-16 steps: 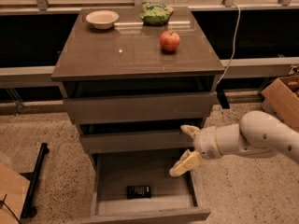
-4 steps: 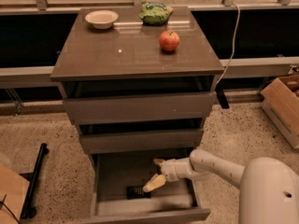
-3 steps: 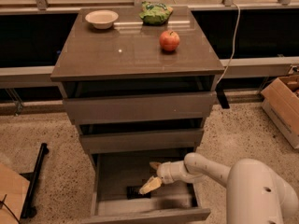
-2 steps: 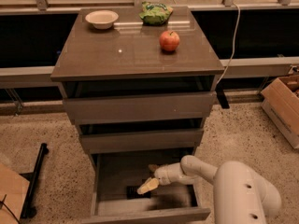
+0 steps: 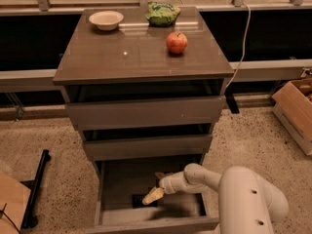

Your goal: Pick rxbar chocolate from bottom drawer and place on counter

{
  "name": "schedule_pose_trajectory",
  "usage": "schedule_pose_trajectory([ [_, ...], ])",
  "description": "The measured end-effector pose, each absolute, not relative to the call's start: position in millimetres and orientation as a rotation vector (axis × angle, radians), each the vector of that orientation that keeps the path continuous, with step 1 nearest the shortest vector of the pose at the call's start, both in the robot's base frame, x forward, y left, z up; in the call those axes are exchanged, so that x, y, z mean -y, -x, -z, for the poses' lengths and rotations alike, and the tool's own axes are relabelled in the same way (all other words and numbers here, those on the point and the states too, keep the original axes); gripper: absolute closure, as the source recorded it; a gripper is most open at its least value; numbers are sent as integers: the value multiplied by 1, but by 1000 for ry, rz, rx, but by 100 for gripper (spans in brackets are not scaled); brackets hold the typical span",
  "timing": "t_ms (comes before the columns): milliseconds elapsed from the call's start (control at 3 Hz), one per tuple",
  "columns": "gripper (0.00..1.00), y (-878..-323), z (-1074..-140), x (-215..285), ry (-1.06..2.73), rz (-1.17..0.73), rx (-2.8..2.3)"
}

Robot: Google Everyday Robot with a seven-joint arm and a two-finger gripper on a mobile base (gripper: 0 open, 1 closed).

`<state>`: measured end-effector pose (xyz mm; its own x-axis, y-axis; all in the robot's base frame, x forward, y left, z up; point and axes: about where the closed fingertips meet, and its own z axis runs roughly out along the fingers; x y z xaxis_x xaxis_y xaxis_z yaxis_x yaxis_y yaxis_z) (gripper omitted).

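I need to next grip the middle of the rxbar chocolate [image 5: 143, 201] in the bottom drawer.
The bottom drawer [image 5: 117, 179] is pulled out below two shallower drawers. The rxbar chocolate [image 5: 139, 201] lies flat on its grey floor, a small black wrapper partly covered by my lower fingertip [image 5: 152, 196]. My gripper [image 5: 156, 186] reaches down into the drawer from the right, right above the bar, with its fingers spread apart and nothing held between them. The counter [image 5: 136, 50] is the glossy grey-brown top of the cabinet.
On the counter stand a red apple [image 5: 176, 42], a green snack bag [image 5: 163, 13] and a white bowl [image 5: 106, 19]. A cardboard box [image 5: 296, 111] sits on the floor at the right. A black stand [image 5: 35, 189] lies on the floor at the left.
My arm has reached from outside the drawer down into it, and the gripper has crept left and lower until it hangs over the black bar.
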<state>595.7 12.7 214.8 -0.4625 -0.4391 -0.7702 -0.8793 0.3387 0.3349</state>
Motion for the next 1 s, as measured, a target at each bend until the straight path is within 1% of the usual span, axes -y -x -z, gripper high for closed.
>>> schedule_pose_trajectory([
  [333,0,-592,-185,-31,1209,-952,-2054],
  [1000,0,-576,-137,-44,1221,-811,-2098],
])
